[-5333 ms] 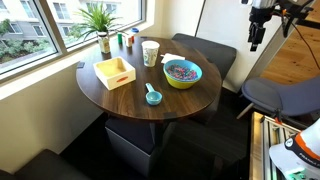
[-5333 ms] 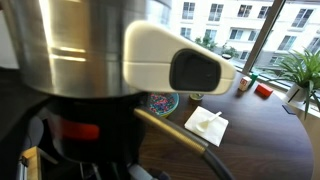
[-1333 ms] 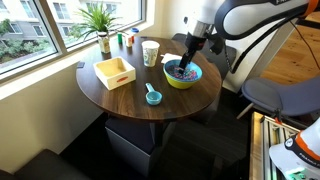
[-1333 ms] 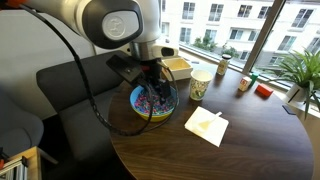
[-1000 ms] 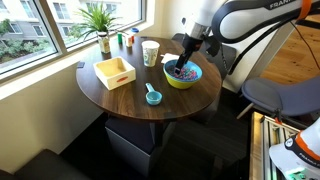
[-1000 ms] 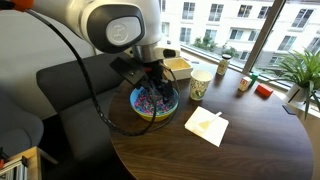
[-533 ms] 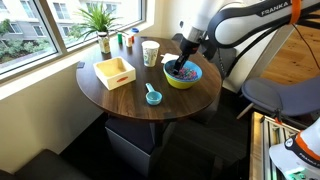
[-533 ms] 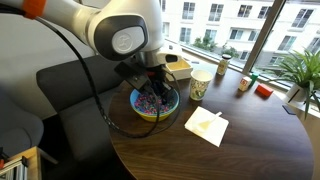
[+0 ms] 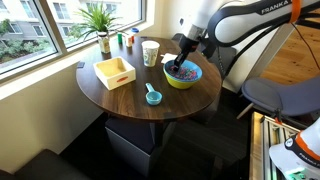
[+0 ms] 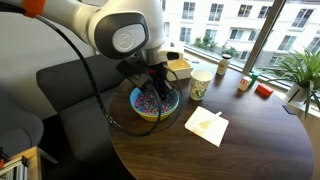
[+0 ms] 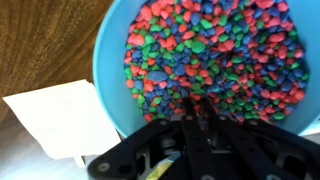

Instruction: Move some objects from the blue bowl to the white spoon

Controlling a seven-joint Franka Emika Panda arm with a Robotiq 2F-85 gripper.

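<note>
The robot's gripper will release the pieces in the white spoon on the white square sheet [image 9: 169,57] [image 11: 61,108] behind the blue bowl.
The blue bowl [image 9: 186,82] [image 10: 166,112] [image 11: 108,60], yellow-green outside, stands at the table's edge. It is heaped with the objects [image 11: 220,45], tiny red, blue and green pieces. My gripper [image 9: 181,68] [image 10: 153,97] [image 11: 195,104] points straight down into the bowl. Its fingers are shut together with the tips sunk in the pieces, and anything pinched between them is hidden. Beside the bowl lies a white square sheet [image 10: 205,124] [image 11: 60,118]. The white spoon lies on it.
A white cup [image 9: 150,52] [image 10: 200,82] stands near the bowl. On the round wooden table [image 9: 130,100] are also a yellow square tray [image 9: 115,72] and a blue scoop [image 9: 152,96]. A potted plant [image 9: 100,20] and small jars sit by the window. Dark chairs ring the table.
The fingers went from wide open to shut over the last second. The arm had come across from well away and down into the bowl's pieces. Everything else on the table stayed put.
</note>
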